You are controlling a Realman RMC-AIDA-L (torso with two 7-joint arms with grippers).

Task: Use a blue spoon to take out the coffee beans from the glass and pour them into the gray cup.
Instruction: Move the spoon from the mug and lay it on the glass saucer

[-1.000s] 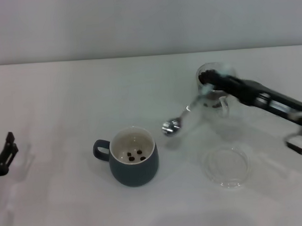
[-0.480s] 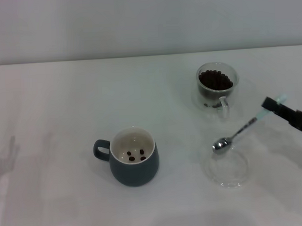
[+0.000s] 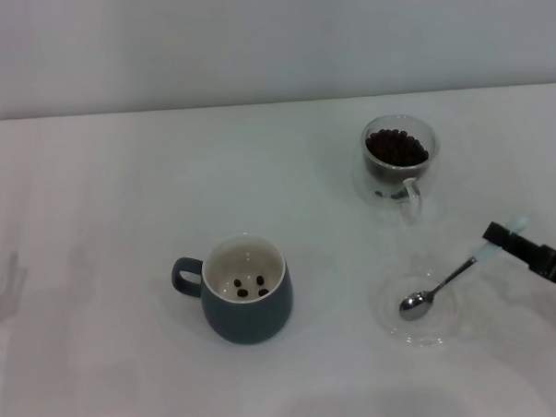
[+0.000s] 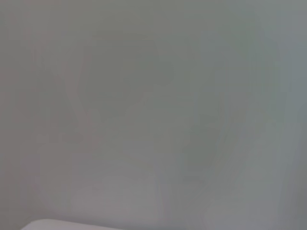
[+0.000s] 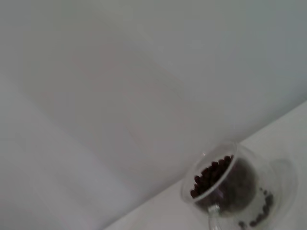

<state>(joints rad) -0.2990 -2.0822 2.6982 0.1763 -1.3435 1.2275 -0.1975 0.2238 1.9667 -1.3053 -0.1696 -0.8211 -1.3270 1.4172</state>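
The robot's right gripper should release the blue spoon across the flat glass saucer's rim (image 3: 444, 283), with the spoon's bowl toward the gray cup.
The gray cup (image 3: 246, 307) stands left of centre with four coffee beans (image 3: 251, 286) on its cream bottom. The glass (image 3: 398, 162), holding many coffee beans (image 3: 397, 148), stands at the back right. It also shows in the right wrist view (image 5: 230, 184). My right gripper (image 3: 499, 236) comes in from the right edge, shut on the pale handle of the blue spoon (image 3: 443, 284). The spoon slants down, and its empty metal bowl lies in the flat glass saucer (image 3: 440, 329). My left gripper is out of view.
The white table runs back to a pale wall. The saucer sits in front of the glass, to the right of the gray cup. The left wrist view shows only a blank grey surface.
My right gripper has carried the spoon from beside the glass to the right and down, so its bowl now lies in the saucer. My left gripper has drawn off the left edge.
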